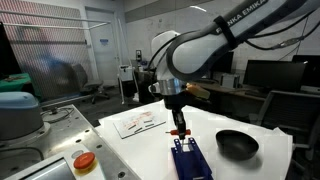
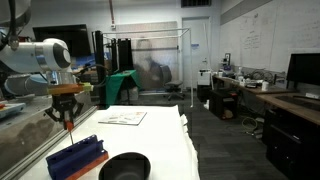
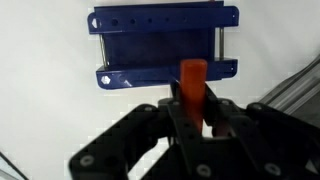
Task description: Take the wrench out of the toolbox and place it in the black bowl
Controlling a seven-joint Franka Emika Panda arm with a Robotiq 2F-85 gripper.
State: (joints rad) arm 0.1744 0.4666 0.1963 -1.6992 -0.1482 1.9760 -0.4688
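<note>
Next, my gripper lets go of the slim red wrench in the black bowl [image 1: 219, 137], against the bowl's rim facing the blue toolbox.
My gripper [image 3: 192, 105] is shut on the slim red wrench [image 3: 192, 80], which hangs from the fingers above the blue toolbox [image 3: 160, 45]. In both exterior views the gripper [image 1: 179, 128] [image 2: 68, 118] holds the wrench [image 1: 180, 130] [image 2: 69, 122] a short way above the toolbox [image 1: 188, 158] [image 2: 76, 157]. The black bowl [image 1: 238, 144] [image 2: 124, 166] stands on the white table beside the toolbox, apart from the gripper. The bowl is out of the wrist view.
A small whiteboard [image 1: 138, 121] [image 2: 122, 117] lies on the white table [image 1: 130, 150] behind the toolbox. An orange-red disc [image 1: 84, 160] sits on a grey unit past the table's edge. Desks and monitors stand in the background.
</note>
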